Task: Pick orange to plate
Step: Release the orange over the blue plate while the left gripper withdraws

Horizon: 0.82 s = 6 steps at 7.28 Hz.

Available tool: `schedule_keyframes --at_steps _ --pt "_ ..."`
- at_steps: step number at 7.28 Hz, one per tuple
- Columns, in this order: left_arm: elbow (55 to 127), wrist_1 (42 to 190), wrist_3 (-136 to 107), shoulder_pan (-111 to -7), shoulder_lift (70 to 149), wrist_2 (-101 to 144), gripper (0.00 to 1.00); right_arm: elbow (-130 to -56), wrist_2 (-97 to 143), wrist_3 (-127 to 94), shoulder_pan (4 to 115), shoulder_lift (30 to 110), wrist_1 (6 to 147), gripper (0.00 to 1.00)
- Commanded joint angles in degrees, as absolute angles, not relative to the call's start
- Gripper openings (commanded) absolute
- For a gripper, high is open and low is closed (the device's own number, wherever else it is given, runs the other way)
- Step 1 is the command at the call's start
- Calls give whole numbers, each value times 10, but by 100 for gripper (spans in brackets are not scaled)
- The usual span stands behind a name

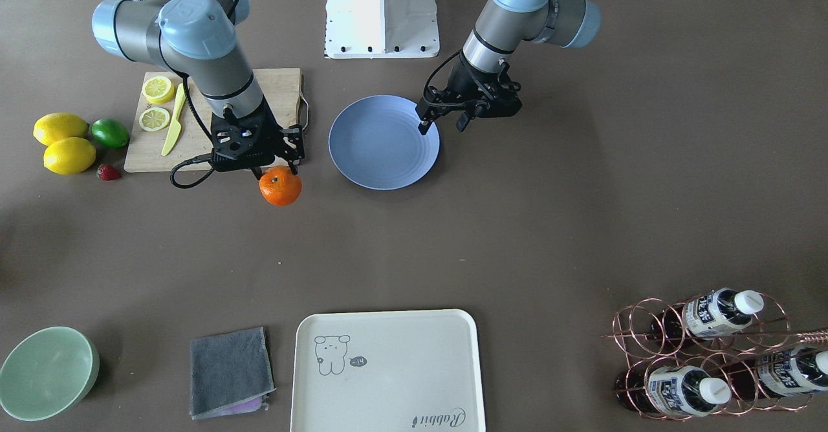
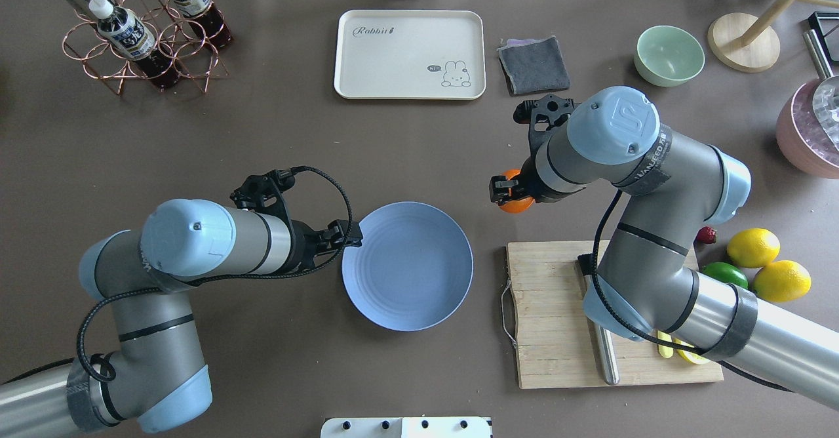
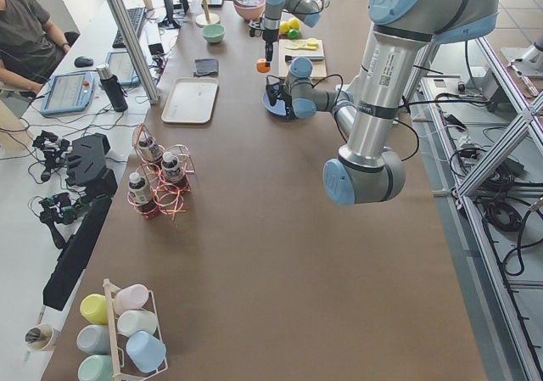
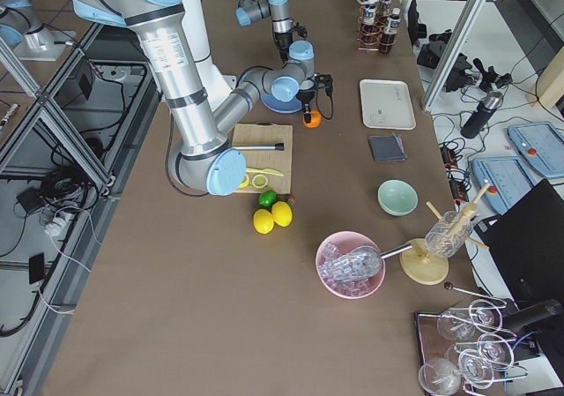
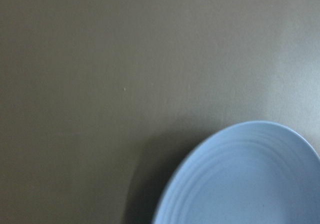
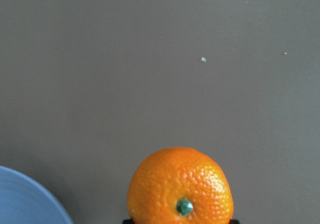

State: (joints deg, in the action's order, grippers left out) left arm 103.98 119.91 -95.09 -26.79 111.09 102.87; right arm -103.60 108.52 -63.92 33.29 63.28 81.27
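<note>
Next, my right gripper lets go of the orange near the middle of the empty pale blue plate [image 1: 382, 129].
My right gripper [image 1: 277, 172] is shut on the orange [image 1: 280, 186], a small bright fruit with a green stem dimple. The orange [image 3: 264, 65] hangs above the table, between the cutting board and the plate, and fills the bottom of the right wrist view [image 6: 180, 186]. From overhead the gripper [image 2: 513, 192] hides most of the orange [image 2: 516, 206]. The pale blue plate [image 1: 381, 144] lies empty at the table's middle. At the rim of the plate [image 2: 406, 267] my left gripper [image 1: 444, 123] stands open, one finger over the plate and one outside. Only the plate [image 5: 250, 179] shows in the left wrist view.
A wooden cutting board [image 1: 284, 89] with lemon slices [image 1: 157, 89] and a yellow knife [image 1: 173, 121] lies behind the orange. Two lemons [image 1: 61, 141], a lime [image 1: 110, 132] and a strawberry [image 1: 108, 172] sit beside it. Cream tray [image 1: 388, 367], grey cloth [image 1: 229, 370], green bowl [image 1: 45, 372], bottle rack [image 1: 711, 354] line the near side.
</note>
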Motion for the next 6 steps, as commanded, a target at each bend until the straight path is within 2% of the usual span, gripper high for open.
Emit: schedule_keyframes --at_steps 1,4,6 --pt "1042 1200 -866 -352 1078 1114 96 -1042 1030 -721 249 597 814 0" --pt "1021 1200 -767 -433 1054 1181 96 -1036 975 -741 171 535 890 0" --pt "1021 1200 -768 -434 1053 1180 97 -1028 962 -741 162 535 889 0"
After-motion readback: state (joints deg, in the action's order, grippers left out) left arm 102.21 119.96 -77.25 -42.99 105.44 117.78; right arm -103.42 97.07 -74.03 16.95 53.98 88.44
